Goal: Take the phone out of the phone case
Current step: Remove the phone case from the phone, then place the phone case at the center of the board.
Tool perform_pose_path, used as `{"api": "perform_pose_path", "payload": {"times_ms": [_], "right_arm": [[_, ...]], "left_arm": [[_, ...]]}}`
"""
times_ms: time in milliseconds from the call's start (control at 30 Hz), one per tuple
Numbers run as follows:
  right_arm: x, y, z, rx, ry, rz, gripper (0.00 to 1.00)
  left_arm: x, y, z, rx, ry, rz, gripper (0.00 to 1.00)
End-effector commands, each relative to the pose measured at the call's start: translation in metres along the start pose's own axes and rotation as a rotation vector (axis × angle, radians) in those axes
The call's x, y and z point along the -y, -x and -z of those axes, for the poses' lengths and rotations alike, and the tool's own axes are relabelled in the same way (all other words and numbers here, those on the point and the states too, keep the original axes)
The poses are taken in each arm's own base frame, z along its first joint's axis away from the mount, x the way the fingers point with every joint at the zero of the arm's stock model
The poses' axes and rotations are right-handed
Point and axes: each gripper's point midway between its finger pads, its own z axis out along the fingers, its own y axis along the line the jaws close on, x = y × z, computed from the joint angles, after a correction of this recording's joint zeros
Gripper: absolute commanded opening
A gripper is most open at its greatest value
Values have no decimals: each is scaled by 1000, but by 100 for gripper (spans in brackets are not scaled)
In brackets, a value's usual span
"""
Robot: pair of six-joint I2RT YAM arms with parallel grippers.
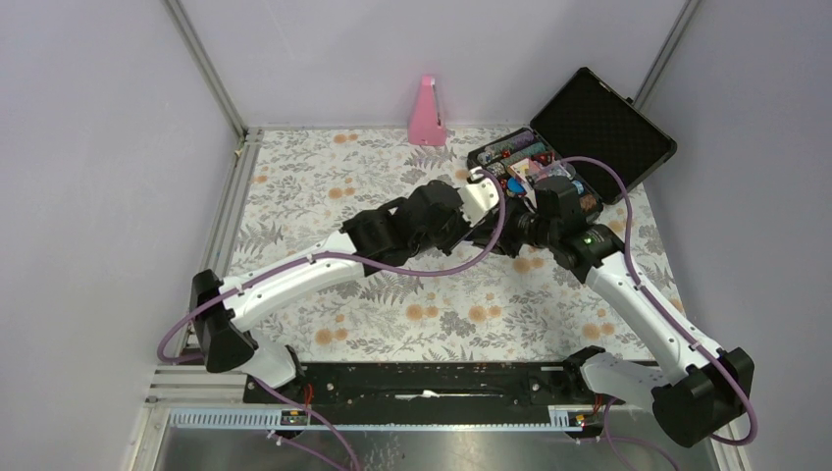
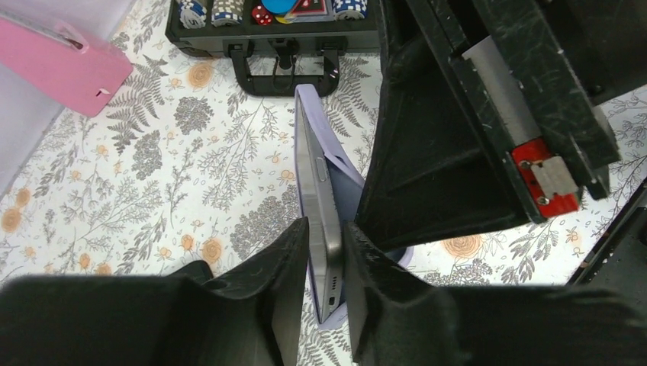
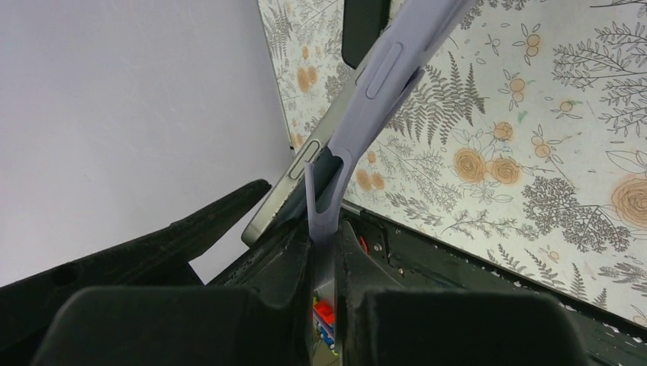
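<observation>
My right gripper will let go of the phone case on the floral table [image 1: 490,273] between the orange flowers and the black box.
A grey-edged phone [image 2: 320,183] stands on edge above the floral table, partly seated in a lavender phone case [image 2: 345,171]. My left gripper [image 2: 326,238] is shut on the phone near its bottom end, one finger on each face. The right gripper [image 3: 324,232] is shut on a thin wall of the phone case [image 3: 389,69]. There the phone [image 3: 286,191] has come away from the case, and its corner stands free. In the top view the two grippers meet at mid-table [image 1: 495,224], where the arms hide the phone and case.
An open black box of poker chips [image 1: 574,147] lies at the back right, its handle close behind the phone [image 2: 284,72]. A pink object [image 1: 427,113] stands at the back wall. Grey walls close in the table at the left, back and right.
</observation>
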Motion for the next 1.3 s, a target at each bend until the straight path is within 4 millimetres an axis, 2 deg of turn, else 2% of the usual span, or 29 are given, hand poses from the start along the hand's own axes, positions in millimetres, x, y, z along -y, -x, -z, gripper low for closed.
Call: {"api": "perform_pose_path", "payload": {"times_ms": [0,33,67,200,300,367,433,467,533,567,633,733,833,967,1000,1067,1167,1267], "right_arm": [[-66,-38,52,-150,268,149,0],[-62,-38,52,-150,257,153,0],[-58,-38,53,-148,240,153,0],[-48,-34,55,-130,205,179,0],[-46,-32,54,-127,202,188,0],[-46,-33,54,-133,204,202,0],[-45,-34,54,-139,210,230,0],[-45,-35,55,-143,215,243,0],[-40,-35,55,-144,193,259,0],[-33,-34,53,-145,165,268,0],[-11,-34,47,-158,79,280,0],[44,-30,37,-161,-112,321,0],[88,-25,30,-182,-244,345,0],[131,-2,40,-138,-485,455,0],[133,5,44,-113,-521,481,0],[114,15,47,-58,-470,537,0],[78,19,46,-19,-341,573,0],[62,18,44,-28,-293,557,0]], "left_arm": [[-43,-31,-18,-114,160,-32,21],[-43,-32,-18,-115,154,-33,8],[-44,-33,-19,-117,152,-30,0],[-37,-36,-21,-113,93,10,0],[-23,-35,-22,-101,5,69,20],[-16,-39,-25,-110,-27,96,23],[-11,-43,-29,-126,-53,110,22],[-9,-47,-31,-137,-62,112,18],[-12,-51,-34,-158,-42,118,0],[-15,-53,-35,-166,-28,123,0],[-20,-51,-33,-165,-19,143,0],[-33,-41,-28,-138,2,206,0],[-50,-31,-22,-105,22,293,0],[-69,-21,-8,-46,-9,400,0],[-72,-20,-5,-30,-29,419,0],[-75,-18,0,-7,-64,441,0],[-77,-19,6,-4,-70,418,0],[-81,-16,16,10,-58,393,0]]}}
